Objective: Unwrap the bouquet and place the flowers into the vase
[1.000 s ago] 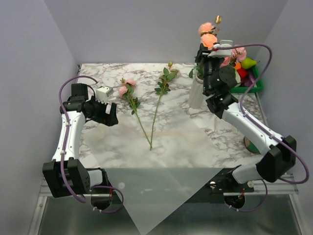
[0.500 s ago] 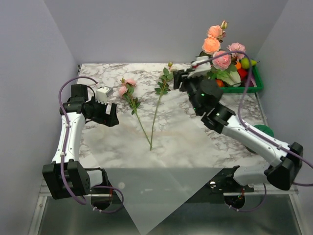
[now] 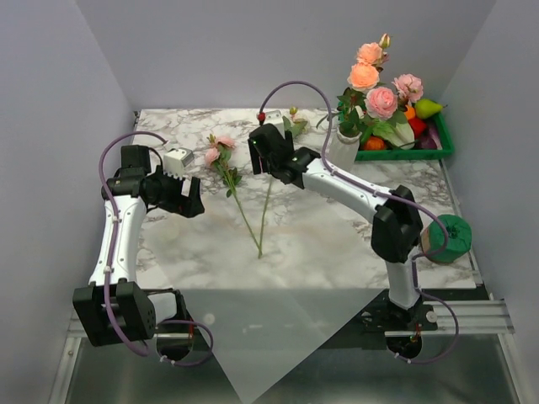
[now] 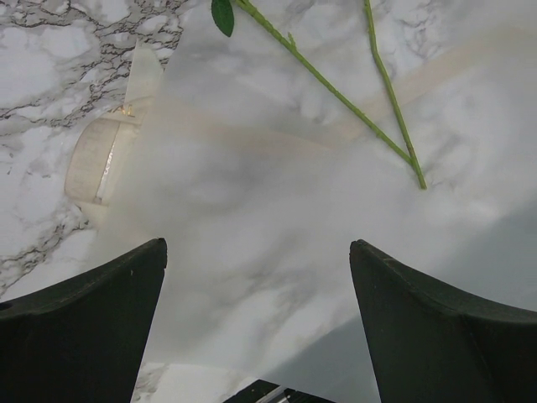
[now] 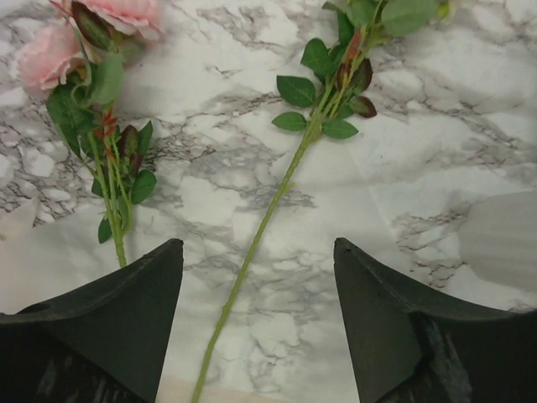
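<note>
I will close my right gripper on the bare part of the budded stem (image 3: 270, 181) (image 5: 273, 213), just below its lowest leaves.
The bouquet lies undone: its pale paper sheet (image 3: 253, 286) is spread flat at the table's front. Two of the flowers lie loose on the marble, a pink rose (image 3: 217, 152) and a leafy budded stem (image 3: 271, 181), their stem ends meeting on the paper. The white ribbed vase (image 3: 344, 145) stands at the back right and holds several pink and peach roses (image 3: 371, 78). My right gripper (image 3: 255, 157) hovers open over the budded stem (image 5: 267, 214), with the pink rose (image 5: 49, 55) to its left. My left gripper (image 4: 256, 248) is open and empty above the paper, near a cream ribbon (image 4: 91, 159).
A green bin (image 3: 441, 145) with toy fruit sits behind the vase at the back right. A green round roll (image 3: 445, 238) lies near the right edge. The right arm stretches across the table's middle, passing just in front of the vase.
My right arm has swung left from the vase to above the loose stems, its jaws opening wider. The roses it left stand in the vase. The left arm has not moved.
</note>
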Controlling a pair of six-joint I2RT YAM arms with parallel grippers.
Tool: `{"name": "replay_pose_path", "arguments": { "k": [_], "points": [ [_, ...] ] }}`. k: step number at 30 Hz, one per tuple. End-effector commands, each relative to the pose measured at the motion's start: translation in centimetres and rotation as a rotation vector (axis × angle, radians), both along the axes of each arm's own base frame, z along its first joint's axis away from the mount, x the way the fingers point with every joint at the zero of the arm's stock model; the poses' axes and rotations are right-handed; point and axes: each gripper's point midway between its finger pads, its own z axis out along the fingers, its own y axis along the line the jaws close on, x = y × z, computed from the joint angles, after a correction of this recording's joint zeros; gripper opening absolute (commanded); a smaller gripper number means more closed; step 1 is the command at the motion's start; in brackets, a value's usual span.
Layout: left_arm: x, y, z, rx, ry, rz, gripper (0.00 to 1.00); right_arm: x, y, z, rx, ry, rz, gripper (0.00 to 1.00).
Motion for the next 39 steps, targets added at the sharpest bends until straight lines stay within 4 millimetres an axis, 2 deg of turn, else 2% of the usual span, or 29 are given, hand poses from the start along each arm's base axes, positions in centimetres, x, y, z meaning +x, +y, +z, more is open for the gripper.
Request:
{"name": "replay_pose_path", "arguments": {
  "k": [1, 3, 4, 6, 7, 9, 10, 11, 14, 19, 24, 30, 39],
  "points": [
    [-0.6, 0.2, 0.2, 0.009, -0.022, -0.004, 0.99, 0.3, -0.5, -2.9, 0.033, 0.147, -0.067, 0.8],
    [-0.7, 0.2, 0.3, 0.015, -0.032, -0.007, 0.99, 0.9, 0.1, -3.2, 0.084, 0.174, -0.063, 0.8],
    [-0.8, 0.2, 0.3, 0.018, -0.031, -0.008, 0.99, 1.4, -0.1, -4.3, 0.084, 0.198, -0.071, 0.8],
    [-0.8, 0.3, 0.3, 0.021, -0.034, -0.012, 0.99, 1.5, 0.3, -5.1, 0.108, 0.247, -0.066, 0.8],
    [-0.8, 0.2, 0.3, 0.02, -0.035, -0.013, 0.99, 2.4, 0.7, -5.5, 0.116, 0.258, -0.07, 0.78],
    [-0.8, 0.2, 0.3, 0.019, -0.037, -0.017, 0.99, 2.2, 1.0, -6.8, 0.109, 0.315, -0.07, 0.76],
    [-0.8, 0.2, 0.3, 0.018, -0.036, -0.014, 0.99, 2.8, 1.5, -6.1, 0.131, 0.311, -0.067, 0.74],
    [-0.8, 0.2, 0.3, 0.017, -0.035, -0.015, 0.99, 2.5, 1.4, -8.3, 0.111, 0.368, -0.075, 0.73],
    [-0.8, 0.1, 0.2, 0.01, -0.034, -0.02, 0.99, 2.4, 1.5, -10.2, 0.116, 0.425, -0.087, 0.7],
    [-0.8, 0.0, 0.4, 0.007, -0.038, -0.024, 0.99, 2.2, 0.8, -12.2, 0.095, 0.469, -0.114, 0.7],
    [-0.7, 0.0, 0.5, 0.005, -0.039, -0.025, 0.99, 2.1, 0.5, -13.2, 0.076, 0.484, -0.123, 0.69],
    [-0.7, 0.0, 0.6, 0.007, -0.048, -0.028, 0.99, 2.0, 0.3, -14.3, 0.065, 0.506, -0.125, 0.62],
    [-0.6, 0.1, 0.7, 0.011, -0.051, -0.033, 0.99, 2.2, 0.3, -16.0, 0.042, 0.536, -0.133, 0.61]
  ]
}}
